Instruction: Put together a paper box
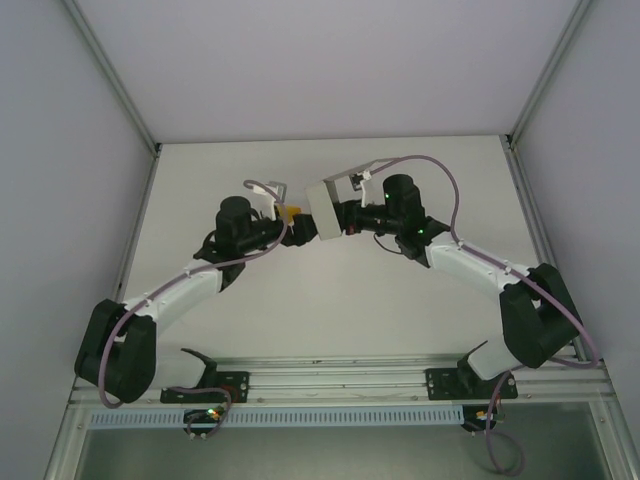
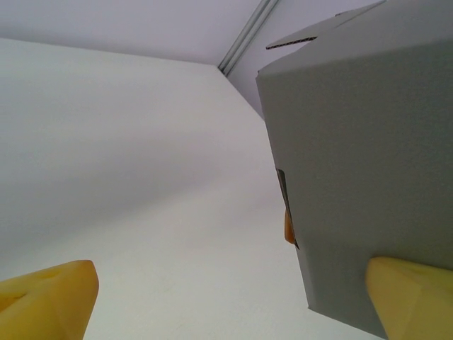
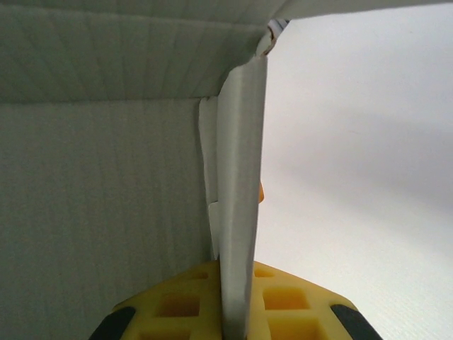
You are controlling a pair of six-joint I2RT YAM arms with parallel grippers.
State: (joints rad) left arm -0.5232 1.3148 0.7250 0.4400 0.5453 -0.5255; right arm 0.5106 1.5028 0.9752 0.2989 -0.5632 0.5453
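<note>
Next, my right gripper lets go of the paper box on the bare white table (image 1: 343, 261) between both arms, near the middle of the table.
The paper box (image 1: 325, 208) is a grey cardboard box, folded up and held tilted above the middle of the table. My right gripper (image 1: 345, 220) is shut on one of its walls. In the right wrist view that wall (image 3: 237, 198) stands edge-on, pinched between the yellow fingers (image 3: 177, 308) of the right gripper (image 3: 237, 315), with the box's ribbed inside to the left. My left gripper (image 1: 293, 222) is open just left of the box. In the left wrist view the left gripper (image 2: 230, 304) has its jaws wide apart, and its right finger (image 2: 414, 297) lies against the box's outer face (image 2: 368, 156).
The white table (image 1: 330, 300) lies bare below both arms. Grey enclosure walls with metal rails (image 1: 135, 130) close it in at the left, right and back. The arm bases sit on the frame (image 1: 340, 380) at the near edge.
</note>
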